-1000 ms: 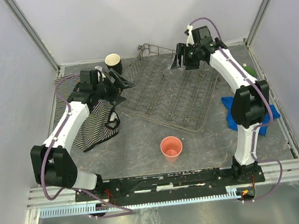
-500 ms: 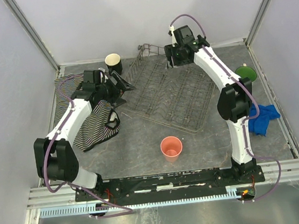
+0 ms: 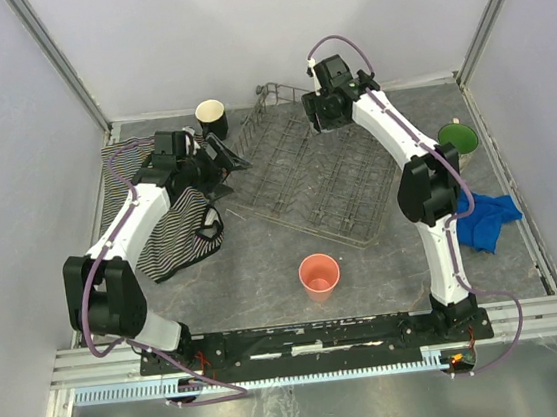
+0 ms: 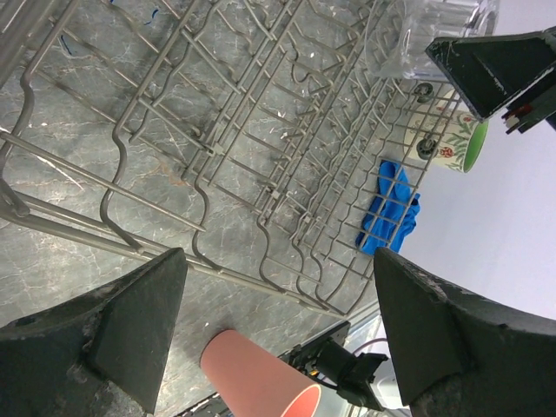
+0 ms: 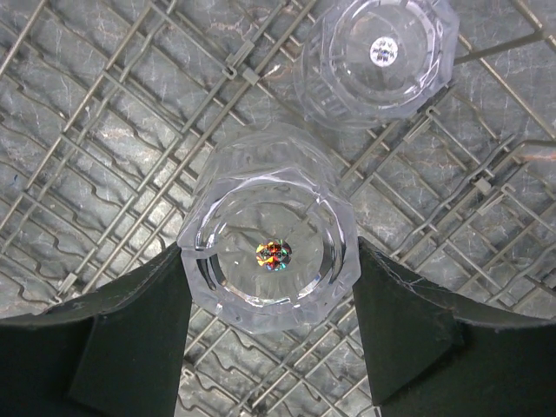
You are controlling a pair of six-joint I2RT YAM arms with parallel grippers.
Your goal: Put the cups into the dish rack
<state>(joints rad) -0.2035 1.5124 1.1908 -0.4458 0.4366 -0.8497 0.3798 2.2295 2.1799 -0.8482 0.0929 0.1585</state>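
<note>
Next, I set the small clear glass on the dish rack's wires (image 3: pixel 318 145) (image 5: pixel 255 179) next to the second clear glass with my right gripper.
My right gripper (image 5: pixel 269 261) is shut on a small clear glass (image 5: pixel 271 252), base toward the camera, above the grey wire dish rack (image 5: pixel 104 130). A second clear glass (image 5: pixel 378 56) sits in the rack just beyond it. From above, the right gripper (image 3: pixel 317 119) hangs over the back of the dish rack (image 3: pixel 315 179). My left gripper (image 3: pixel 232 153) stands open and empty at the rack's left edge. The salmon-pink tumbler (image 3: pixel 318 274) stands in front of the rack, the black mug (image 3: pixel 212 116) behind its left corner, and the floral mug with green interior (image 3: pixel 458 138) to its right.
A striped cloth (image 3: pixel 175 225) lies under the left arm. A blue cloth (image 3: pixel 486 220) lies by the right arm's elbow. Walls close the table on three sides. In the left wrist view the tumbler (image 4: pixel 252 378) shows in front of the rack and the floral mug (image 4: pixel 460 143) beyond it.
The right arm has swung left along the rack's back edge, carrying the clear glass, which uncovers the floral mug. The left arm has barely moved.
</note>
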